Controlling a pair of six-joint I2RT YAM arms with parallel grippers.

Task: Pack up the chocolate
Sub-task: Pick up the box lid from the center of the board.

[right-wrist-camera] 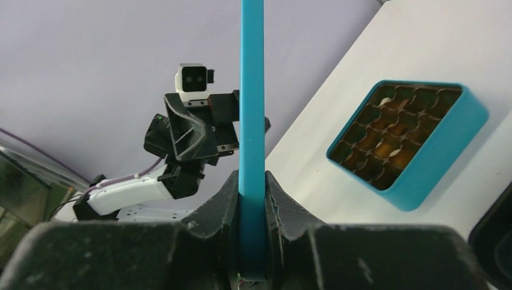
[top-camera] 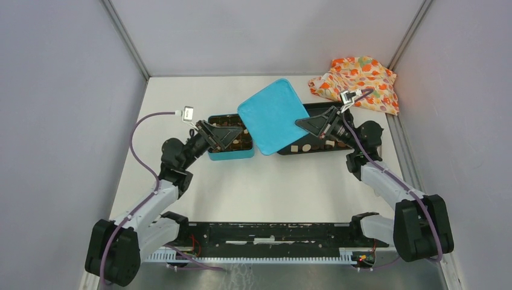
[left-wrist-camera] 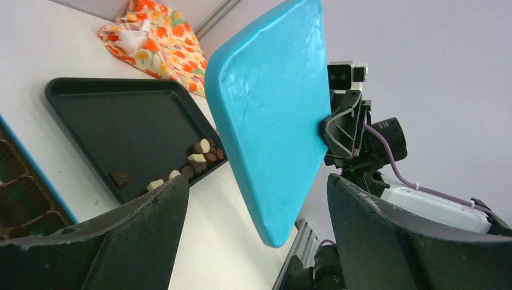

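Note:
The lid sits crooked in the robot's right gripper, held near its corner, so the left gripper should steady it while the right gripper takes the middle of the lid's side point(top-camera: 298, 104).
The chocolate point(top-camera: 305, 147) lies as a few brown and cream pieces along the near edge of a black tray point(top-camera: 356, 109); the left wrist view shows the same chocolate point(left-wrist-camera: 199, 158) on the tray point(left-wrist-camera: 121, 115). My right gripper point(top-camera: 304, 124) is shut on the edge of a blue lid point(top-camera: 273, 115), holding it tilted in the air between the tray and an open blue box point(top-camera: 229, 154). The jaws clamp the lid point(right-wrist-camera: 252, 90) edge-on at the right gripper point(right-wrist-camera: 252, 181). My left gripper point(top-camera: 232, 134) hovers open over the box. The lid's lower corner point(left-wrist-camera: 272, 121) hangs just beyond the fingertips point(left-wrist-camera: 157, 205), untouched.
The blue box point(right-wrist-camera: 438, 158) has a dark compartment insert with several brown pieces in it. An orange flowery cloth point(top-camera: 357, 80) lies at the back right, beside the tray. Grey walls enclose the table on three sides.

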